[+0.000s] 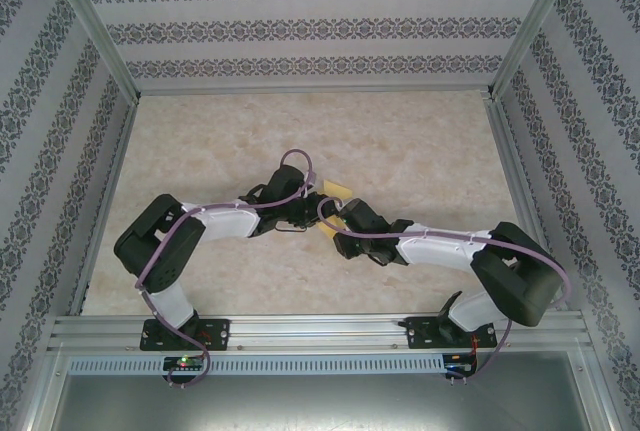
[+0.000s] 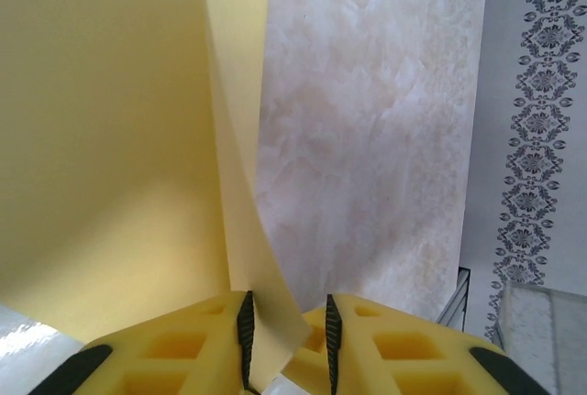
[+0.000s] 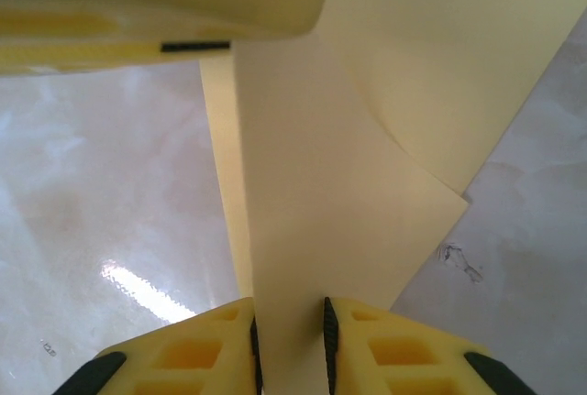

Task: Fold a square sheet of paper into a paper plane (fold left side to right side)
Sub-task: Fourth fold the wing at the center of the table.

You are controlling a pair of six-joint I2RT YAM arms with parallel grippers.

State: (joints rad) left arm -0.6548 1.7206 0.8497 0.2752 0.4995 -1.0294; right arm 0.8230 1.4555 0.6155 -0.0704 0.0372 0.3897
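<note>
The sheet's flap curls loose between my left fingers, so they should back off and then press down, still open, on the sheet's folded side (image 3: 244, 148) while my right gripper holds the sheet.
The square sheet of paper (image 1: 338, 191) is yellow and lies between both grippers at the table's middle, with a flap folded up. In the left wrist view the sheet (image 2: 101, 138) fills the left side. A narrow curled flap of it runs down between the fingers of my left gripper (image 2: 286, 326). That flap lies against the left pad, with a gap to the right pad, so the gripper is open. My right gripper (image 3: 289, 326) is shut on a broad band of the sheet (image 3: 312, 212), which touches both pads. From above, the left gripper (image 1: 305, 209) and right gripper (image 1: 340, 223) almost meet.
The beige marble-patterned table (image 1: 400, 141) spreads bare beyond and beside the arms. Aluminium frame rails (image 1: 310, 89) and patterned walls close it in at the back and sides. A finger of the left gripper (image 3: 165, 1) hangs close above the sheet in the right wrist view.
</note>
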